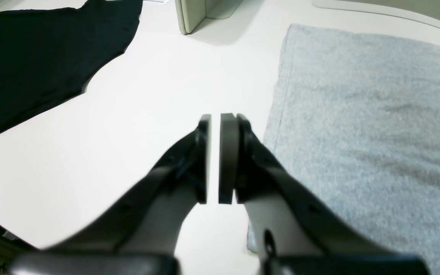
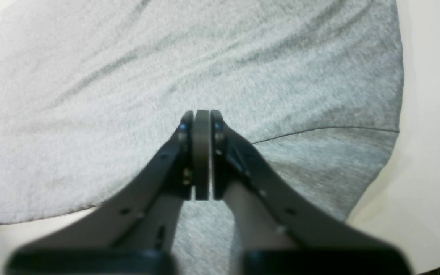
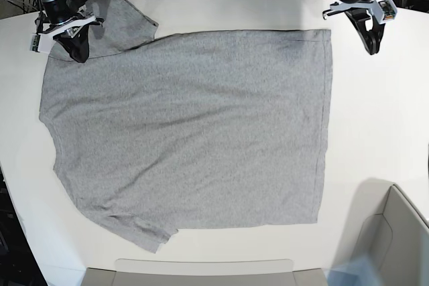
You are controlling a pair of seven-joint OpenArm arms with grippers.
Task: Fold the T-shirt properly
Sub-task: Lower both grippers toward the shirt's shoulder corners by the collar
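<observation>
My right gripper needs to grip the near sleeve's shoulder-side edge point(image 3: 87, 12), about midway between the seam and the cuff of the T-shirt.
The heather-grey T-shirt point(image 3: 188, 125) lies spread flat on the white table point(image 3: 375, 118), plain side up, with its hem toward the right of the base view. My right gripper point(image 3: 75, 53) hovers over the far-left sleeve, and in the right wrist view it point(image 2: 201, 114) is shut and empty above the grey cloth point(image 2: 166, 57) near the sleeve seam. My left gripper point(image 3: 373, 47) hangs over bare table beyond the hem's far corner. In the left wrist view it point(image 1: 215, 116) is shut to a thin slit and empty, with the shirt's edge point(image 1: 357, 114) just to its right.
A black cloth point(image 1: 33, 57) lies on the table at the upper left of the left wrist view. A pale bin point(image 3: 402, 232) stands at the near right corner and shows in the left wrist view point(image 1: 191, 15). A flat tray point(image 3: 201, 272) sits at the near edge. Cables lie behind the table.
</observation>
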